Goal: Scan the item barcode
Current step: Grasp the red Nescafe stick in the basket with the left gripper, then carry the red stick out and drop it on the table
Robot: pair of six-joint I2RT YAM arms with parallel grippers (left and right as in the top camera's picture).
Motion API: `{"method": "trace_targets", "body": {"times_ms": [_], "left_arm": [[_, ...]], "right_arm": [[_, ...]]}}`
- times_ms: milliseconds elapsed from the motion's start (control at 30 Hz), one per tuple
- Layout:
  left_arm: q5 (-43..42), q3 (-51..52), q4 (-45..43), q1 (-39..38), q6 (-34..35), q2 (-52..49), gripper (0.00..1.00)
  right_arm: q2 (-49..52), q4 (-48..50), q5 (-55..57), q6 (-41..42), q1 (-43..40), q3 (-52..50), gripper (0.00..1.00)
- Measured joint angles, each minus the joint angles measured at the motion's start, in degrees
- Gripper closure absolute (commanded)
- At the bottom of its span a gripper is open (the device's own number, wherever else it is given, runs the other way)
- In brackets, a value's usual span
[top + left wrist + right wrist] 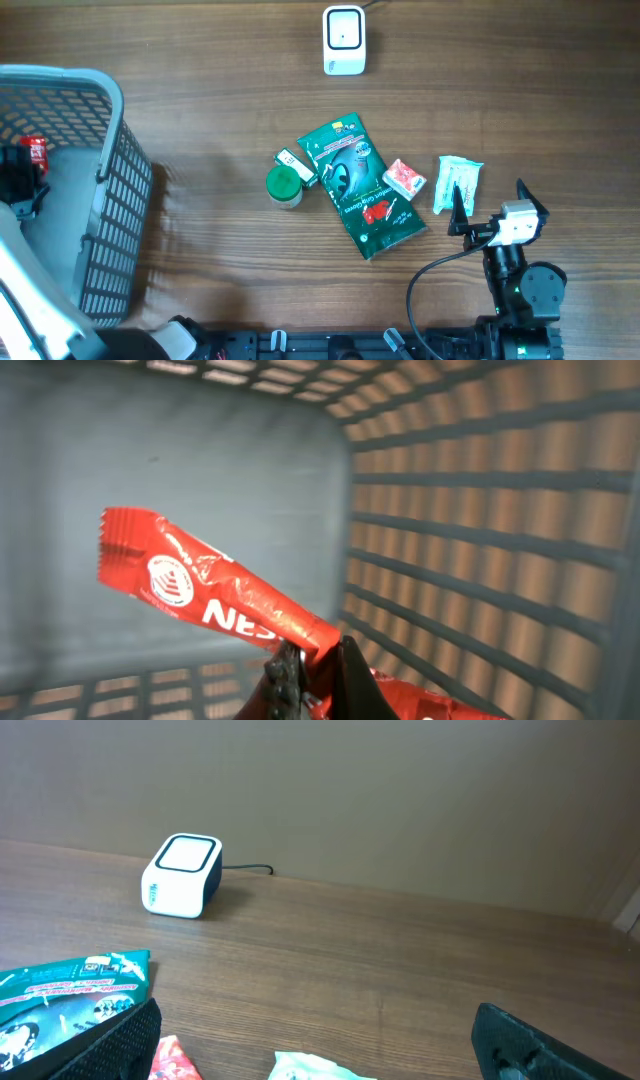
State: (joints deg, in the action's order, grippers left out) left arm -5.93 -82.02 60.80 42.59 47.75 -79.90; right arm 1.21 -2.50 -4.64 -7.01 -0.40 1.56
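Observation:
The robot's left gripper should release the red coffee packet on the bare wood (320, 250) beside the near end of the large green pouch.
Inside the grey basket (120, 190) at the far left, my left gripper (315, 655) is shut on a red coffee packet (215, 595) with white lettering. The packet hangs clear of the basket floor and sticks out up and to the left of the fingers. From overhead the packet (36, 150) shows just above the left gripper (28, 168). The white barcode scanner (344, 40) stands at the table's far edge and is also in the right wrist view (181, 876). My right gripper (490, 200) stands open at the right, over a pale green packet (458, 184).
A large green pouch (358, 186), a green-lidded jar (284, 187), a small green-and-white packet (292, 160) and a small red sachet (404, 178) lie in the middle of the wooden table. The basket's slatted walls (480, 520) surround the left gripper closely.

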Motion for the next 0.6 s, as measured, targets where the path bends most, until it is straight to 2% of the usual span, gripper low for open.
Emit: {"method": "trace_targets", "body": {"times_ms": [100,167,200,267,300,333,367,433,600], "left_arm": [[-8.02,0.17,-7.32,-1.29,-3.21,8.31,0.96],[-14.32,-0.07,-11.54,-5.42,-6.49,15.93,0.96],[-16.61,-0.13,-12.44,-9.03,-8.24,19.15,0.96],[-20.0,-0.31,-11.52,-21.68,-13.81,24.37,0.96],[-19.71,-0.39,-10.4,-25.73,-15.41,25.24,0.96],[-18.45,-0.46,-6.93,-34.01,-17.07,25.27,0.96],[-15.76,-0.04,-4.39,-38.51,-15.93,24.81,0.96],[-6.38,4.35,1.01,-51.43,-8.79,22.93,0.96],[3.3,20.74,-8.41,-77.4,3.82,10.01,0.96]], "right_arm": [[0.0,0.0,0.0,0.0,0.0,0.0,0.01],[0.0,0.0,0.0,0.0,0.0,0.0,0.0],[0.0,0.0,0.0,0.0,0.0,0.0,0.0],[0.0,0.02,0.02,0.0,0.0,0.0,0.0],[0.0,0.09,0.0,0.0,0.0,0.0,0.0],[-0.02,-0.02,0.0,0.0,-0.02,-0.04,0.0],[0.0,-0.02,0.0,0.0,-0.02,-0.04,0.0],[0.0,0.0,0.02,0.0,0.0,-0.04,0.0],[0.0,0.02,0.02,0.0,-0.02,-0.04,0.0]]}}
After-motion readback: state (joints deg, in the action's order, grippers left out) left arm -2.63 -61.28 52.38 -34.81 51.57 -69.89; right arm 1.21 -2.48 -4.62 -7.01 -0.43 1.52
